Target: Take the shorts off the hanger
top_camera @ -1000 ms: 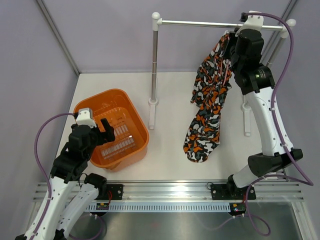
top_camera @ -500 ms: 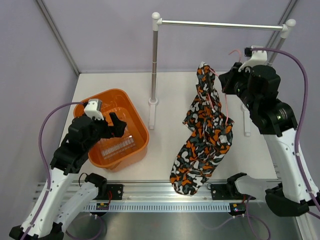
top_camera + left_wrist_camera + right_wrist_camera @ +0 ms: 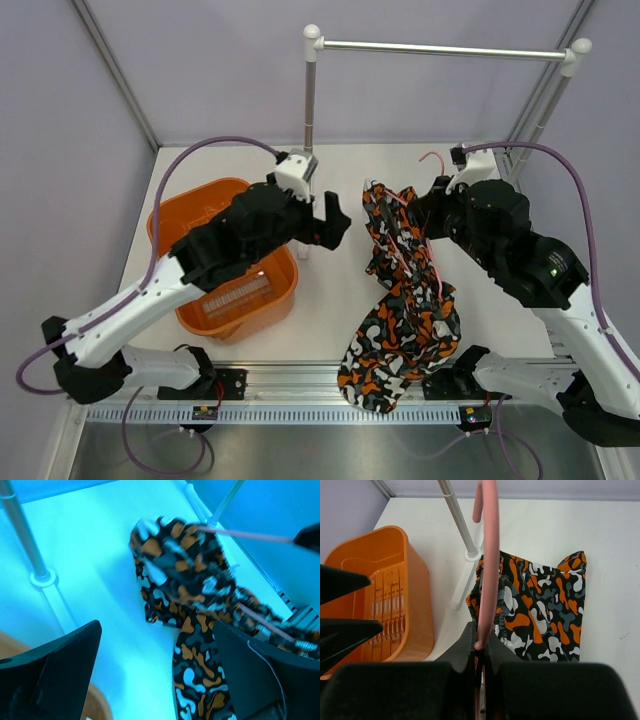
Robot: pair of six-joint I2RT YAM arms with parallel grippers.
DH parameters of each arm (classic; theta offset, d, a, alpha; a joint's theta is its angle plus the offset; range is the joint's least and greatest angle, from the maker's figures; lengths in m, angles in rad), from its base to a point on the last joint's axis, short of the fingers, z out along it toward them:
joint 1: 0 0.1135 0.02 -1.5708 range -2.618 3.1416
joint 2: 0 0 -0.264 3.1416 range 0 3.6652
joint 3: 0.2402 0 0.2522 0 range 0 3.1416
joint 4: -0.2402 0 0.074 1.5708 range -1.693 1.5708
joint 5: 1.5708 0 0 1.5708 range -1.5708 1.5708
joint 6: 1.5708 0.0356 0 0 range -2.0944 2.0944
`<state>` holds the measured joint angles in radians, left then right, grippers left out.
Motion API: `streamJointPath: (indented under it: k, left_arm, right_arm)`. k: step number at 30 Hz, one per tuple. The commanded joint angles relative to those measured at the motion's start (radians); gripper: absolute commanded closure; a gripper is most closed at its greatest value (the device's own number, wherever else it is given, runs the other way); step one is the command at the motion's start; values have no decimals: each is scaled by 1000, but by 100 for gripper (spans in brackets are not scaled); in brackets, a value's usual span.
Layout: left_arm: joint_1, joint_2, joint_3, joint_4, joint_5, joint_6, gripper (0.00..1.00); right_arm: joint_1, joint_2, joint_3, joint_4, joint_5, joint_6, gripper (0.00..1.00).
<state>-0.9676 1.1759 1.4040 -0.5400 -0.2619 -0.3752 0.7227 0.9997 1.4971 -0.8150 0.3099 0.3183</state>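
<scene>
The top corner of the camouflage shorts (image 3: 373, 204) (image 3: 151, 550) is on the orange basket's side, beside the pink wire hanger. I need to close my left gripper on that corner.
The camouflage shorts (image 3: 405, 300) hang from the pink wire hanger (image 3: 432, 262) over the table's middle; their lower end droops over the front rail. My right gripper (image 3: 428, 215) is shut on the hanger; in the right wrist view the pink wire (image 3: 489, 555) runs up from between the closed fingers, with the shorts (image 3: 540, 610) behind it. My left gripper (image 3: 335, 222) is open and empty, just left of the shorts' top, not touching. In the left wrist view the shorts (image 3: 200, 595) lie ahead between the spread fingers, with the hanger (image 3: 250, 535) crossing them.
An orange plastic basket (image 3: 190, 215) stands at the left, under the left arm. The silver rail (image 3: 440, 48) with white end caps spans the back, its left post base (image 3: 303, 235) next to the left gripper. Purple walls close the sides.
The right gripper has carried hanger and shorts down and left, away from the rail. The left arm has swung from above the basket toward the shorts, its gripper still open.
</scene>
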Motion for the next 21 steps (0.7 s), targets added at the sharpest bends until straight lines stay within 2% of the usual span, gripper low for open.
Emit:
streamJointPath:
  k: [1,8,21]
  left_arm:
    - [-28,104,122,107,-85,-36,2]
    - [-33,278,233,140,-76,-53,3]
    - [-34,376,245,107,-129,-53,24]
  right_arm:
    - [73,-13,-3,20,87,45,100]
    - [151,13,35,-1,153,53,100]
    - [190,57,110,-18,207,36,100]
